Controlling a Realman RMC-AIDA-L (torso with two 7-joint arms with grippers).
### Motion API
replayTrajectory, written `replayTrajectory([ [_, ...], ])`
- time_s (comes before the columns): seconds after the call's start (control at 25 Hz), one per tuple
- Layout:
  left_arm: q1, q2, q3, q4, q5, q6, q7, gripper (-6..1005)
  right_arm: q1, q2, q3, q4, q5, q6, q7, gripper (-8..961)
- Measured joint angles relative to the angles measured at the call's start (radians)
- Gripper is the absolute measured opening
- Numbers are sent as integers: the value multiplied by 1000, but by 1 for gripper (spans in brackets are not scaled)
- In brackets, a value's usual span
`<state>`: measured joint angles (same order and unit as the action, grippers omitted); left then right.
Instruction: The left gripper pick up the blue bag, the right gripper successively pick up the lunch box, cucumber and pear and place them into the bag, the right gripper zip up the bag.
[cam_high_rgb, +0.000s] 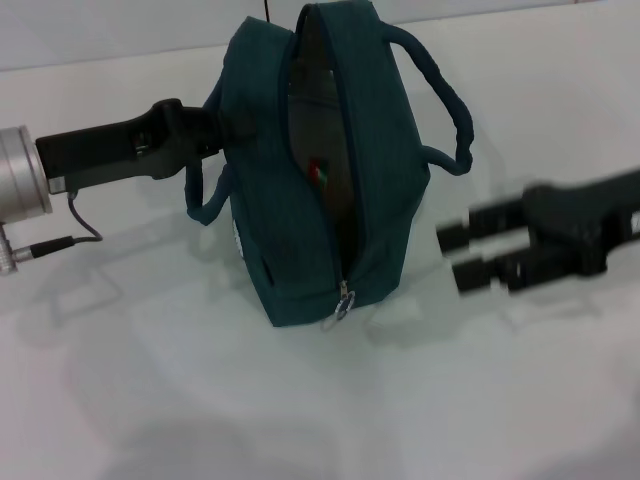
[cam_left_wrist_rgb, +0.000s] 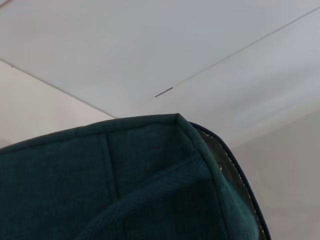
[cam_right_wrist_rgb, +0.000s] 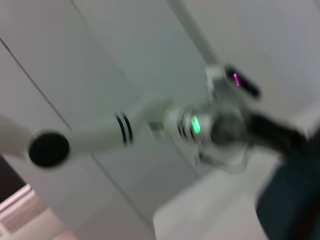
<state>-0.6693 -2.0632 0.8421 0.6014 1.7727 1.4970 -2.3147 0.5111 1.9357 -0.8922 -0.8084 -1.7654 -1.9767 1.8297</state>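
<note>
The robot's right gripper will next move to the zip pull's ring (cam_high_rgb: 344, 305) at the blue bag's near end and close there.
The blue bag (cam_high_rgb: 300, 190) stands in the middle of the white table with its top zip open and the grey lining showing. A small red and green patch (cam_high_rgb: 318, 172) shows inside; I cannot tell what it is. The lunch box, cucumber and pear are otherwise out of view. My left gripper (cam_high_rgb: 218, 125) comes in from the left and is shut on the bag's side by the near handle. The bag's fabric (cam_left_wrist_rgb: 125, 190) fills the lower part of the left wrist view. My right gripper (cam_high_rgb: 462, 256) hovers to the right of the bag, open and empty.
The zip pull (cam_high_rgb: 343, 300) hangs at the bag's near end. One carry handle (cam_high_rgb: 445, 100) arches off the right side. The white table (cam_high_rgb: 200, 400) spreads in front. The right wrist view shows the left arm (cam_right_wrist_rgb: 195, 125) and a corner of the bag (cam_right_wrist_rgb: 290, 200).
</note>
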Motion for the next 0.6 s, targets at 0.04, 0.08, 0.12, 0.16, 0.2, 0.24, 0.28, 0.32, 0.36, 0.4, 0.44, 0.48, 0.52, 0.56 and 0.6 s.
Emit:
replayTrajectory([
  [0.04,0,0,0,0,0,0,0,47,14,-1,0,27,-51,2,3,634],
  [0.08,1,0,0,0,0,-1,0,47,26,-1,0,47,-92,6,3,634],
  [0.12,1,0,0,0,0,-3,0,47,35,1,0,60,-121,14,3,634],
  [0.16,0,0,0,0,0,-4,0,47,47,7,-1,75,-161,32,1,634],
  [0.2,-1,0,0,0,0,-7,0,47,59,16,-1,85,-195,57,-2,634],
  [0.24,-1,0,0,0,0,-8,0,47,68,26,-1,92,-225,82,-6,633],
  [0.28,-2,0,0,0,0,-9,0,47,79,39,-2,98,-257,116,-12,633],
  [0.32,-2,0,0,0,0,-9,0,47,89,53,-5,101,-284,150,-21,632],
  [0.36,-2,0,0,0,0,-9,0,47,95,63,-9,103,-303,174,-28,632],
  [0.4,-2,0,0,0,0,-9,0,47,104,73,-27,107,-318,214,-38,632],
  [0.44,-3,0,0,0,0,-10,0,47,112,79,-57,113,-321,251,-44,633],
  [0.48,-4,0,0,0,0,-10,0,47,120,82,-96,121,-317,291,-47,633],
  [0.52,-5,0,0,0,0,-10,0,47,127,84,-146,129,-303,328,-47,633],
  [0.56,-5,0,0,0,0,-10,0,47,132,84,-190,135,-286,362,-47,633],
  [0.6,-5,0,0,0,0,-11,0,47,137,84,-227,140,-267,388,-48,634],
])
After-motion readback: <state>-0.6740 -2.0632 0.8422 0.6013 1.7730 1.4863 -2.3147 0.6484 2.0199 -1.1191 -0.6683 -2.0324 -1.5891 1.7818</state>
